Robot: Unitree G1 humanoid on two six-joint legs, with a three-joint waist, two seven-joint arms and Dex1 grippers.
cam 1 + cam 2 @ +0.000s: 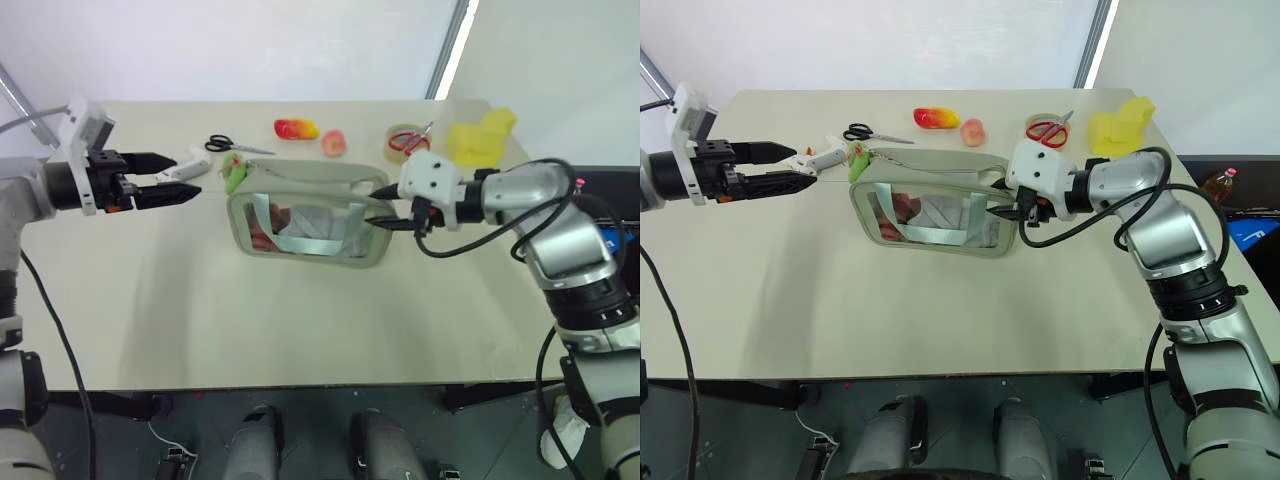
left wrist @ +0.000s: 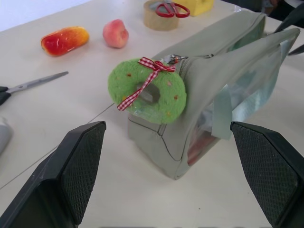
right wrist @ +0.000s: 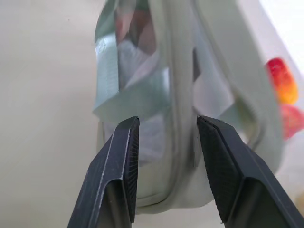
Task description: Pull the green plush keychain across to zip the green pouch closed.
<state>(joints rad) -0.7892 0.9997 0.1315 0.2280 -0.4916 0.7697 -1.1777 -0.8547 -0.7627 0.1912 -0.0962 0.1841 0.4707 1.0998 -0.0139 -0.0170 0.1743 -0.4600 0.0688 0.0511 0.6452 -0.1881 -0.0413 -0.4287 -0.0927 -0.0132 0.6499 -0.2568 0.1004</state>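
Observation:
Next, my right gripper moves inward from the end corner of the pouch's front rim and pinches the front rim (image 1: 353, 202) by the strap, as the pouch's opening gapes.
The green pouch (image 1: 305, 222) stands on its long edge mid-table, clear window facing me, with items inside. The green plush keychain (image 2: 147, 90), a fuzzy lime ring with a red checked bow, hangs from the zipper pull at the pouch's left end (image 1: 234, 172). My left gripper (image 1: 188, 176) hovers just left of the keychain, open wide, touching nothing. My right gripper (image 3: 167, 122) is at the pouch's right end (image 1: 380, 216), open. The pouch's end seam lies between its fingers (image 3: 124, 156), with a small gap on each side.
Behind the pouch lie black-handled scissors (image 1: 222, 144), a white tool (image 1: 190, 165), a red-yellow toy fruit (image 1: 296, 128), a peach (image 1: 333, 143), a tape roll with red scissors (image 1: 405, 142) and a yellow plush toy (image 1: 482, 135). Bare tabletop (image 1: 200, 310) spreads in front.

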